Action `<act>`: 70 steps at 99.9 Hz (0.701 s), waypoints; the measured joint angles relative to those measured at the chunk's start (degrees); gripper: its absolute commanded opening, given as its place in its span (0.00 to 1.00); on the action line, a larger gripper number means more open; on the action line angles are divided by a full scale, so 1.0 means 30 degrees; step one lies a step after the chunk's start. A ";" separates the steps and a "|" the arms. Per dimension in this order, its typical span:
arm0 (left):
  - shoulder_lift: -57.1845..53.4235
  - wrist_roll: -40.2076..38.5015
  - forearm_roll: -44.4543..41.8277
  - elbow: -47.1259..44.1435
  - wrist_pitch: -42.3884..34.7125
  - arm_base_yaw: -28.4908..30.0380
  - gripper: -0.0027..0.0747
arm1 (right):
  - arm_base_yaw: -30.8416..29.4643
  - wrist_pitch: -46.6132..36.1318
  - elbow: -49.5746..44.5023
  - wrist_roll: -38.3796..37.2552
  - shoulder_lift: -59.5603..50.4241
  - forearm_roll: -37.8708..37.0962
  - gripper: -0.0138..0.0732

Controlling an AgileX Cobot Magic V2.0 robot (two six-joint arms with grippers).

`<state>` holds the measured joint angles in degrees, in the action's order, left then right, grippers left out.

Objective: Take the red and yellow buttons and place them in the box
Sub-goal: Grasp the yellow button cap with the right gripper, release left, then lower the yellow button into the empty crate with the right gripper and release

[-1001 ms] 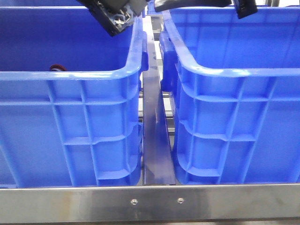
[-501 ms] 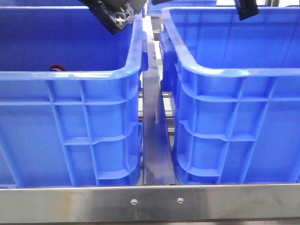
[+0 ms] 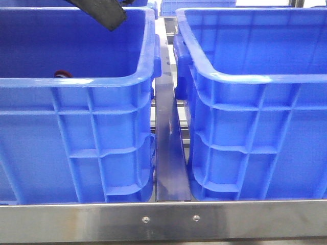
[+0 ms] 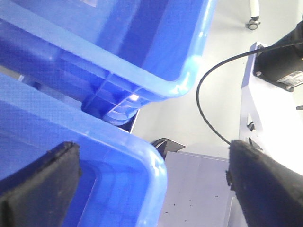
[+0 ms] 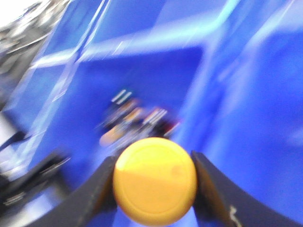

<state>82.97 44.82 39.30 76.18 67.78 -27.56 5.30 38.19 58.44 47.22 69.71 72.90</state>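
Observation:
I should use my right gripper to set the yellow button free, letting go of it near the back side of the empty blue crate [image 3: 266, 69].
My right gripper [image 5: 154, 165] is shut on the yellow button [image 5: 154, 182], whose domed orange-yellow cap faces the right wrist camera. Behind it, badly blurred, lies a small heap of parts [image 5: 135, 120] on the floor of a blue box [image 5: 142, 80]. My left gripper [image 4: 151, 189] is open with nothing between its black fingers [image 4: 38, 182], and it hangs over a corner of a blue crate rim [image 4: 151, 165]. In the front view only a black piece of the left arm [image 3: 102, 13] shows at the top left. A dark red edge [image 3: 62, 73] peeks over the left crate's near wall. Too little of it shows to tell whether it is the red button.
Two large blue crates stand side by side, the left one [image 3: 76, 81] and the right one [image 3: 255, 79], with a narrow metal strip [image 3: 168, 153] between them. A steel rail [image 3: 163, 219] runs along the front. A black cable [image 4: 208, 109] crosses the floor beside the crates.
In the front view the left arm has risen, so only a black tip shows now. The right arm's black parts at the top right have gone out of that view.

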 measured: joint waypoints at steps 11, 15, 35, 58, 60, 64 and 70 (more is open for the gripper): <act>0.0000 0.0000 0.0285 0.0000 0.0000 0.0000 0.81 | -0.0745 -0.1298 0.0000 0.2366 -0.0326 -0.0877 0.28; 0.0000 0.0000 0.0341 0.0000 0.0000 0.0000 0.81 | -0.0783 -0.1798 0.0000 0.2967 -0.0326 -0.1178 0.28; 0.0000 0.0000 0.0519 0.0000 0.0000 0.0000 0.81 | -0.0783 -0.5422 -0.1221 0.5968 -0.0181 -0.1596 0.28; 0.0000 0.0000 0.0519 0.0000 0.0000 0.0000 0.81 | -0.0783 -0.8895 -0.1734 0.7741 0.1577 -0.1488 0.28; 0.0000 0.0000 0.0519 0.0000 0.0000 0.0000 0.81 | -0.0783 -0.9081 -0.1734 0.7768 0.1808 -0.1488 0.28; 0.0000 0.0000 0.0519 0.0000 0.0000 0.0000 0.81 | -0.0783 -0.9410 -0.1594 0.7780 0.2336 -0.1452 0.28; 0.0000 0.0000 0.0519 0.0000 -0.0041 0.0000 0.81 | -0.0783 -0.9750 -0.1397 0.7884 0.3115 -0.1418 0.28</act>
<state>82.97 44.82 40.86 76.18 67.66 -27.56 2.96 8.94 54.25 70.88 79.06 68.64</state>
